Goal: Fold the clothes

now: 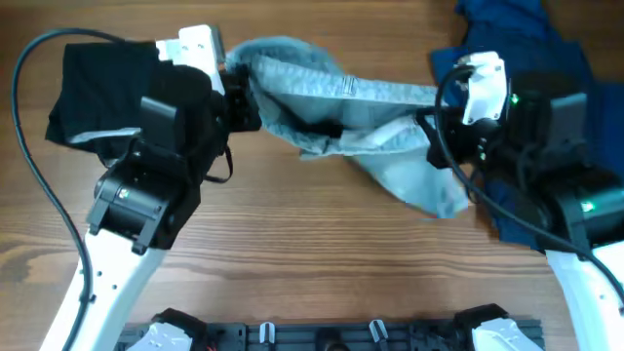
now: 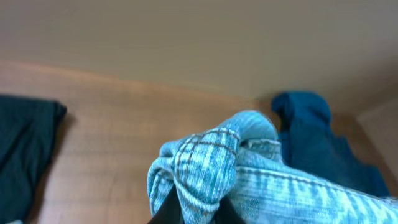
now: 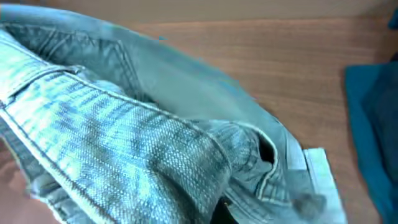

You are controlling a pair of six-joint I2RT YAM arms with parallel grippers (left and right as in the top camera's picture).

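Observation:
My left gripper should put the shorts down, since they hang twisted from the bunched end it holds, and take cloth nearer my right gripper [image 1: 392, 139] before spreading them.
The pale-blue denim shorts [image 1: 336, 112] hang stretched between my two grippers above the table. My left gripper [image 1: 242, 93] is shut on a bunched end of the shorts [image 2: 205, 168], its dark fingers [image 2: 198, 213] pinching the fold. My right gripper [image 1: 439, 132] is shut on the other end of the shorts [image 3: 155, 137]; its fingers [image 3: 227, 208] are almost hidden by cloth. A dark blue garment [image 1: 546, 58] lies at the far right, also in the left wrist view [image 2: 311, 137]. A black white-trimmed garment [image 1: 93, 93] lies at the far left.
The wooden table [image 1: 312, 263] lies under the shorts. A black rail with clamps [image 1: 322, 336] runs along the front edge. Cables loop from both arms.

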